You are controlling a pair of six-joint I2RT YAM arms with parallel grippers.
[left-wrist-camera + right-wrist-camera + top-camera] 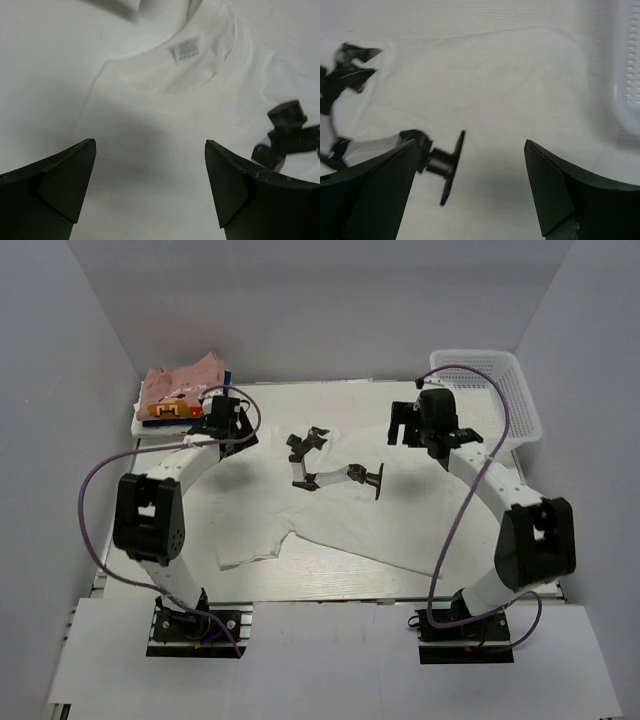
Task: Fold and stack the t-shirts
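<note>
Next, my left gripper grips the near sleeve's shoulder edge (217, 549) on the white t-shirt, near the outer corner of that sleeve.
A large plain white t-shirt (340, 530) lies spread flat on the table. Its collar and neck label (188, 50) show in the left wrist view. A black-and-white arm-shaped figure (330, 465) sits on the shirt's middle; I cannot tell if it is a print or an object. My left gripper (232, 432) is open and empty just above the cloth (150, 100) below the collar. My right gripper (402, 428) is open and empty above the shirt's right part (510, 85). A stack of folded shirts stands at the back left, an orange-marked pink (180, 380) one on top, then a dark blue one (170, 410).
A white plastic mesh basket (500, 390) stands at the back right, its wall in the right wrist view (627, 75). Grey walls close in the table on three sides. The shirt's hem lies toward the right, and one side faces the table's near edge (330, 598).
</note>
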